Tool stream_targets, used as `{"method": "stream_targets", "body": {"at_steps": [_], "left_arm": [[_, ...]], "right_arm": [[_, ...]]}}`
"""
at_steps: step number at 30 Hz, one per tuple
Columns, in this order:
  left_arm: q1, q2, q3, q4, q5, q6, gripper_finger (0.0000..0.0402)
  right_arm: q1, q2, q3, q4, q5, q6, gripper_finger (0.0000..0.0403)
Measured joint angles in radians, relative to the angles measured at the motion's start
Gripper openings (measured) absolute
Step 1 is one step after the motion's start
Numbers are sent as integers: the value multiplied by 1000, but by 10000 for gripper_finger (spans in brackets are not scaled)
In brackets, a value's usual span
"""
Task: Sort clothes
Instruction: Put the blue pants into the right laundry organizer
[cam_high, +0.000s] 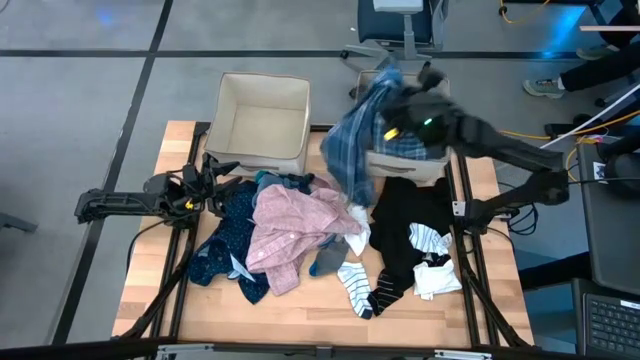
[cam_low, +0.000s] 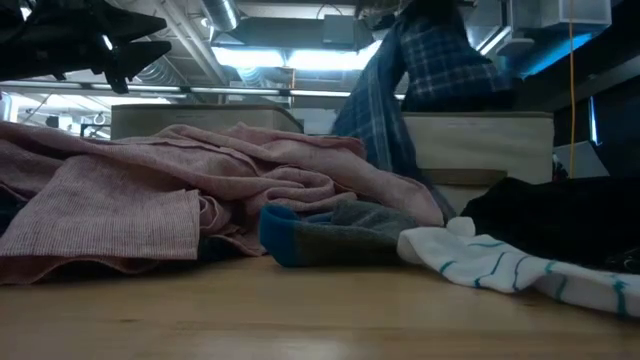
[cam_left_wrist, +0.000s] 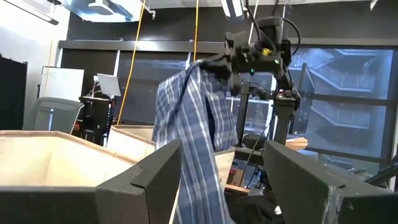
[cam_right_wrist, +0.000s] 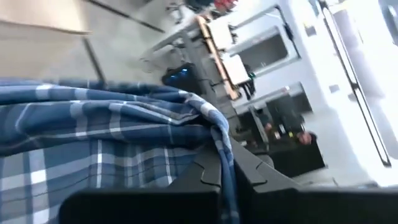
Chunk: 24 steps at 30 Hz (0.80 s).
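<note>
I need to drop the blue plaid pants, now raised over the bin, with my right gripper over the near rim into the beige bin (cam_high: 381, 131) by the chair.
My right gripper (cam_high: 392, 88) is raised over the right bin (cam_high: 412, 168) and is shut on the blue plaid pants (cam_high: 358, 140), which also show in the left wrist view (cam_left_wrist: 193, 137). On the table lie the pink shirt (cam_high: 290, 225), the navy dotted top (cam_high: 222, 242), black pieces (cam_high: 405, 220), striped socks (cam_high: 358, 285), a white piece (cam_high: 437, 280) and a grey-blue sock (cam_low: 330, 235). My left gripper (cam_high: 215, 180) is open and empty, at the table's left, beside the left bin (cam_high: 262, 120). My right gripper pinches a bunched fold of the plaid pants (cam_right_wrist: 214, 134) between its two fingers, coming roughly level and pointing toward the table's far edge. The plaid pants hang slack below the fingers (cam_left_wrist: 217, 62). Their lower end (cam_low: 385, 150) drops in front of the right bin, near the pink shirt.
Two beige fabric bins stand at the table's far side, the left one open and hollow. The pile of clothes covers the middle of the table. Bare wood (cam_high: 300, 320) shows along the near edge. Chairs and a person's shoe (cam_high: 545, 88) are on the floor beyond.
</note>
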Motion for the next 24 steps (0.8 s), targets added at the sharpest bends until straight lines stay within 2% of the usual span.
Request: {"method": "stream_targets", "body": {"at_steps": [4,8,15,18,21,24], "left_arm": [[0,0,0,3,0,-3,217],[0,0,0,4,0,-5,217],[0,0,0,5,0,-5,217],[0,0,0,5,0,-5,217],[0,0,0,5,0,-5,217],[0,0,0,5,0,-3,217]], "right_arm": [[-106,-45,28,67,-25,-16,6],[-211,-67,46,206,-73,-78,8],[-374,-54,59,360,-266,-33,9],[-437,-24,59,346,-296,17,9],[-497,10,59,258,-322,107,9],[-551,43,49,132,-457,265,9]]}}
